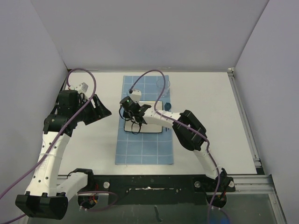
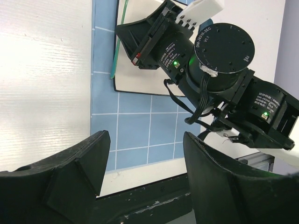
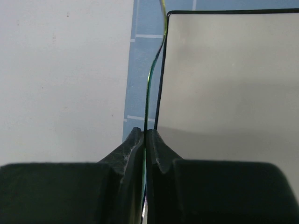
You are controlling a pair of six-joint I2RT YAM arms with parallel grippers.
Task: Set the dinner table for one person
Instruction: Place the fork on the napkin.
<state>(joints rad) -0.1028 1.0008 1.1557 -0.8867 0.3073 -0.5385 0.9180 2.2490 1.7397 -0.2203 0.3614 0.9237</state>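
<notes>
My right gripper has the thin green utensil. I need to let go of it on the narrow part of the blue mat (image 1: 123,116) (image 3: 143,106) beside the plate's black rim.
The white dinner table (image 1: 210,121) carries a blue gridded mat (image 1: 140,149) with a square pale plate (image 1: 152,127), black-rimmed, on its middle. My right gripper (image 3: 145,133) is shut on a thin green utensil (image 3: 150,79), seen edge-on, that runs along the plate's (image 3: 224,70) left rim over the mat (image 3: 145,56). From above, that gripper (image 1: 126,112) sits at the plate's left edge. In the left wrist view the utensil (image 2: 113,70) crosses over the plate's left rim. My left gripper (image 1: 100,109) hangs open and empty left of the mat, its jaws (image 2: 145,172) wide apart.
A small dark blue item (image 1: 167,106) lies by the plate's far right corner. The black rail (image 1: 154,179) runs along the table's near edge. White walls close the left, back and right. The right arm (image 1: 189,130) stretches across the mat's right side.
</notes>
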